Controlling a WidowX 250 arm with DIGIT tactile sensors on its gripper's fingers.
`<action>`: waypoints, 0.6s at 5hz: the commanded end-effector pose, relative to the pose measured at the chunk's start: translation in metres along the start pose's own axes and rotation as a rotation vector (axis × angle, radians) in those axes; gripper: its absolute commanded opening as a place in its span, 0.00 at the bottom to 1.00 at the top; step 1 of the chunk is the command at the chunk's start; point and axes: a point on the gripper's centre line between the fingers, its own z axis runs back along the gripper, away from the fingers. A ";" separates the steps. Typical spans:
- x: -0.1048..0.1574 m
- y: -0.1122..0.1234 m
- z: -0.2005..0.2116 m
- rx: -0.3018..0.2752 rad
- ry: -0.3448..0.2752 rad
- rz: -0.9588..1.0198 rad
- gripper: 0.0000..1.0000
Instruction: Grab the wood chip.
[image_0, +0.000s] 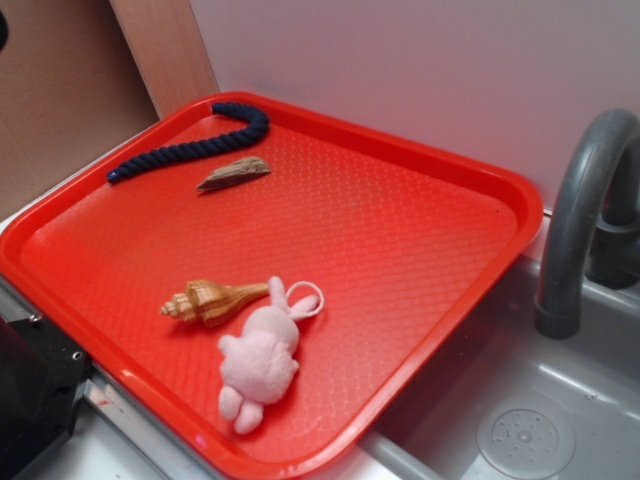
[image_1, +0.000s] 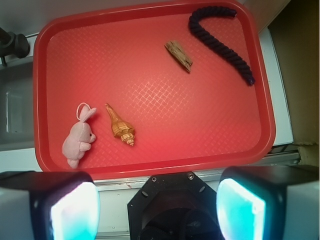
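Observation:
The wood chip's middle (image_0: 236, 175) (image_1: 178, 55) lies between its blunt end and its pointed end. My gripper will go there next and close on it.
The wood chip (image_0: 234, 173) is a brown-grey sliver lying flat on the red tray (image_0: 420, 230), near its far left part, just below the dark blue rope (image_0: 195, 142). In the wrist view the wood chip (image_1: 179, 55) lies in the upper middle of the tray (image_1: 200, 125), left of the rope (image_1: 220, 42). My gripper (image_1: 157, 207) is open and empty, high above the tray's near edge, its two pads far apart, well away from the chip. The gripper does not show in the exterior view.
A tan spiral seashell (image_0: 212, 301) and a pink plush rabbit (image_0: 262, 355) lie near the tray's front; they also show in the wrist view, the seashell (image_1: 120, 126) beside the rabbit (image_1: 79, 137). A grey faucet (image_0: 580, 220) and sink (image_0: 520, 420) stand right of the tray.

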 end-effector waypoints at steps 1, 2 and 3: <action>0.000 0.000 0.000 0.000 0.000 0.000 1.00; 0.038 0.017 -0.019 0.011 -0.046 -0.061 1.00; 0.073 0.028 -0.036 0.105 -0.077 -0.120 1.00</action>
